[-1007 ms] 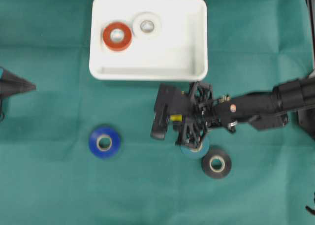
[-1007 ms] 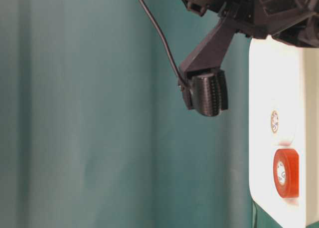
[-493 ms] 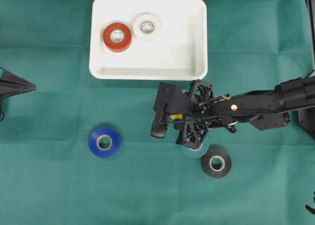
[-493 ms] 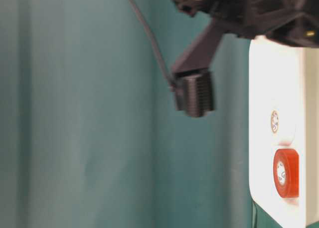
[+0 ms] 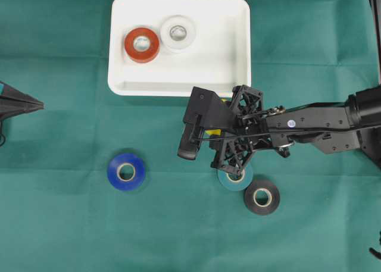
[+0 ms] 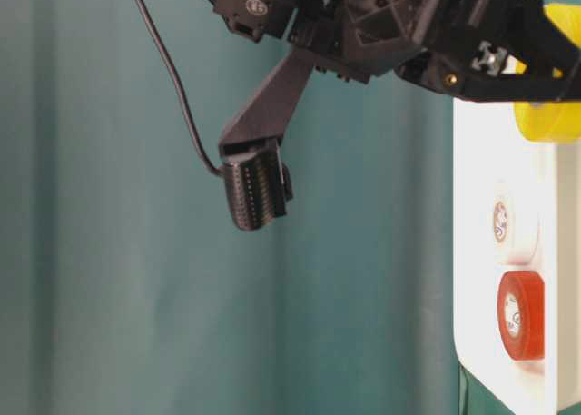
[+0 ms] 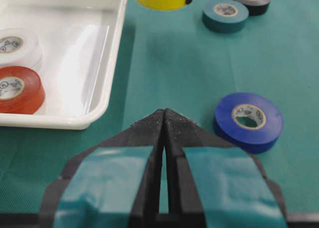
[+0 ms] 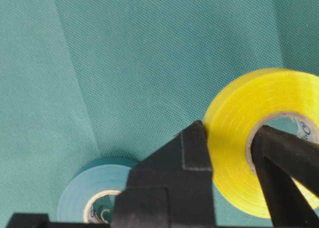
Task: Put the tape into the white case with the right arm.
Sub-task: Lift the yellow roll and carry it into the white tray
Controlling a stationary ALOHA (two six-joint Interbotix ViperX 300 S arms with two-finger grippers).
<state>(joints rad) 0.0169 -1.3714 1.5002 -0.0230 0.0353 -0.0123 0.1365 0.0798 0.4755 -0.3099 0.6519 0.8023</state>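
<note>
The robot's right gripper will release the yellow tape roll on the case's bottom beside the white roll (image 5: 218, 39), opposite the red roll.
My right gripper (image 8: 229, 138) is shut on a yellow tape roll (image 8: 239, 113), one finger against its outer face and the other through its core. The roll hangs off the cloth; the table-level view shows the yellow roll (image 6: 549, 115) over the near rim of the white case (image 6: 472, 251). From overhead, the right gripper (image 5: 232, 138) sits just below the front rim of the white case (image 5: 178, 88). A red roll (image 5: 141, 44) and a white roll (image 5: 177, 31) lie inside the case. At the far left, my left gripper (image 7: 164, 113) is shut on nothing.
On the green cloth lie a blue roll (image 5: 126, 171), a teal roll (image 5: 235, 178) right under the right gripper, and a black roll (image 5: 262, 196) beside it. The left gripper (image 5: 36, 105) rests at the left edge.
The right gripper has risen and shifted toward the case with the yellow roll, which now shows in the table-level view. The left arm has not moved.
</note>
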